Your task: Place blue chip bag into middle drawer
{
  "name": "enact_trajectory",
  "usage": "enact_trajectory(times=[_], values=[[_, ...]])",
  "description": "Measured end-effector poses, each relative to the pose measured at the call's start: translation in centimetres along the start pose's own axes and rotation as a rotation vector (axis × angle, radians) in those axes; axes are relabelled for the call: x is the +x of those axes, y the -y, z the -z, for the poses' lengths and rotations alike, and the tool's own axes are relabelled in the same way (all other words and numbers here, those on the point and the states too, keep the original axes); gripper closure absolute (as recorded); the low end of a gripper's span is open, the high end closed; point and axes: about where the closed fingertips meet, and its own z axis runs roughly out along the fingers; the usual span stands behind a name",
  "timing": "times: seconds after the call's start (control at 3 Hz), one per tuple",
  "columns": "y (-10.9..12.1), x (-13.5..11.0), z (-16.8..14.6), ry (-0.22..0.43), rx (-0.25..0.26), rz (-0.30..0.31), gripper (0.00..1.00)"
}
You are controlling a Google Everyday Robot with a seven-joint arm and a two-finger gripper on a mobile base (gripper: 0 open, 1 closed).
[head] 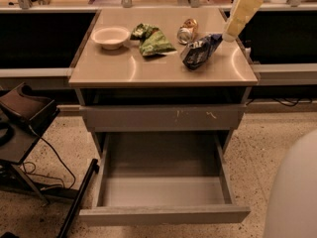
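Observation:
I should grip the upper end (215, 40) of the blue chip bag, farther from the green crinkled bag.
The blue chip bag (199, 52) lies crumpled on the tabletop (148, 71) at the right, next to the gold can. My gripper (227, 36) is at the end of the pale arm that comes down from the upper right. It is just above and to the right of the bag's upper end, very near it or touching it; I cannot tell which. The middle drawer (163, 215), with its plain front panel, is pulled out below the table, and its grey inside (163, 190) holds nothing.
A pale bowl (110, 36), a green crinkled bag (152, 41) and a gold can (186, 30) lie on the tabletop. A shut drawer front with pale scratch marks (163, 118) sits above the open drawer. A black stand (22, 113) with cables is at the left. A white rounded body (294, 192) is at the lower right.

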Motion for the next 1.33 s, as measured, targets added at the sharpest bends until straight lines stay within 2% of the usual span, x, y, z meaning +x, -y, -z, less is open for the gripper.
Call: enact_trajectory(times=[0.33,0.67,1.0,1.33], values=[[2.7,1.8,-3.0,0.137,-0.004,-0.069,0.00],[4.4,2.4,-7.2,0.265,-0.042,-0.130,0.00],[4.1,1.7,-10.9,0.341,-0.106,-0.128,0.00],[3.7,0.8,-13.0,0.366,-0.141,-0.095,0.00]])
